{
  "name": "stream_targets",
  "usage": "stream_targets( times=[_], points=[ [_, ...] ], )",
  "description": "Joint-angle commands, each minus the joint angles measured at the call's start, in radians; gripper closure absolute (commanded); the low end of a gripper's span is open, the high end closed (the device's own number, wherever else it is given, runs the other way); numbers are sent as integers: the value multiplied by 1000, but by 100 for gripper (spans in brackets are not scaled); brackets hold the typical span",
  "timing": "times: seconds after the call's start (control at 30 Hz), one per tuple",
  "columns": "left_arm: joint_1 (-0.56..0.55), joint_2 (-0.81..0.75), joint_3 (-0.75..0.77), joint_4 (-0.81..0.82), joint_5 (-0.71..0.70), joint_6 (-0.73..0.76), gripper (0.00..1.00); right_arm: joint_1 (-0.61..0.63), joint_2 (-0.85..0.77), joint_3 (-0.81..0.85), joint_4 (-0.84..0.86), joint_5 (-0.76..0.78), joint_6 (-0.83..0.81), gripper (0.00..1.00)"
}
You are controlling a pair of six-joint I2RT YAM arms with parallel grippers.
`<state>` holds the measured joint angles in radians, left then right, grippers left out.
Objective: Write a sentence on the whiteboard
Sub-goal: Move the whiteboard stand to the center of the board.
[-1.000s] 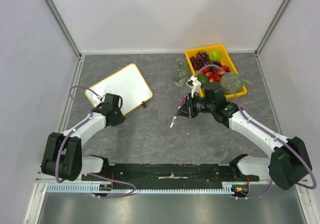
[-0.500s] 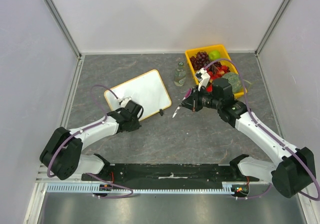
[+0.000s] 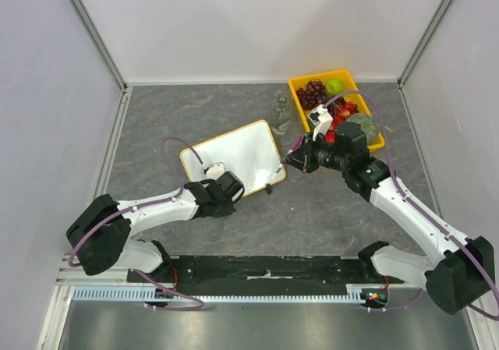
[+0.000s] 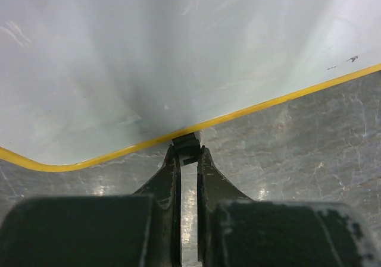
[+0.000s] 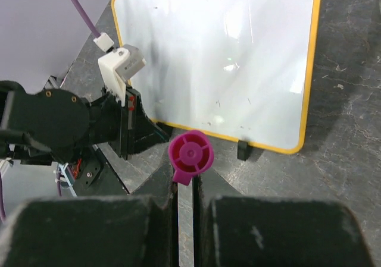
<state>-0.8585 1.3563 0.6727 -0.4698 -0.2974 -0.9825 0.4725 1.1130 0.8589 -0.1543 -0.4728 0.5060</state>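
I will use my left gripper to set the whiteboard down on the grey table [image 3: 264,199] close to its front edge, between my two arms.
The whiteboard [image 3: 234,157] lies flat on the grey table, left of centre, white with a yellow rim. Its face is blank apart from faint specks; no sentence shows on it. My left gripper [image 3: 221,186] is at its near long edge, shut on one black clip [image 4: 186,145] of the whiteboard [image 4: 178,53]. The other black clip [image 5: 243,150] sits free further along that edge. My right gripper [image 3: 298,157] is just right of the board, shut on a marker whose magenta cap end [image 5: 190,151] faces the wrist camera. The whiteboard [image 5: 226,53] lies beyond the marker.
A yellow fruit tray [image 3: 292,83] with grapes, a green apple and strawberries stands at the back right, behind my right arm. A small clear bottle [image 3: 281,116] stands between the tray and the board. Grey walls close in the table on three sides.
My left gripper has dragged the whiteboard to the right and nearer, toward the table's middle. My right gripper has moved up and right with the marker, now close to the board's right end.
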Motion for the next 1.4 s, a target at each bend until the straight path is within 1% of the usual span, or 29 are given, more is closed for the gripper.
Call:
stream_targets(
  times=[0.0, 0.2, 0.33, 0.6, 0.83, 1.03, 1.2, 1.37],
  points=[
    [-99, 44, 33, -53, 44, -107, 98, -11, -35, 31, 7, 20, 5, 100],
    [-215, 113, 94, -112, 12, -171, 98, -12, -50, 19, 7, 33, 2, 100],
    [-296, 165, 159, -184, -23, -222, 98, -15, -64, 14, 4, 36, 5, 100],
    [-422, 225, 205, -210, -22, -294, 98, -17, -84, 6, -14, 51, -3, 100],
    [-484, 234, 212, -247, -28, -344, 98, -18, -93, 3, -21, 53, -4, 100],
    [-519, 257, 243, -280, -31, -352, 98, -18, -94, 2, -22, 49, -6, 100],
    [-527, 280, 242, -302, -31, -364, 98, -18, -94, 8, -25, 43, -6, 100],
    [-530, 262, 216, -325, -57, -386, 98, -18, -96, 9, -28, 43, -9, 100]
  ],
)
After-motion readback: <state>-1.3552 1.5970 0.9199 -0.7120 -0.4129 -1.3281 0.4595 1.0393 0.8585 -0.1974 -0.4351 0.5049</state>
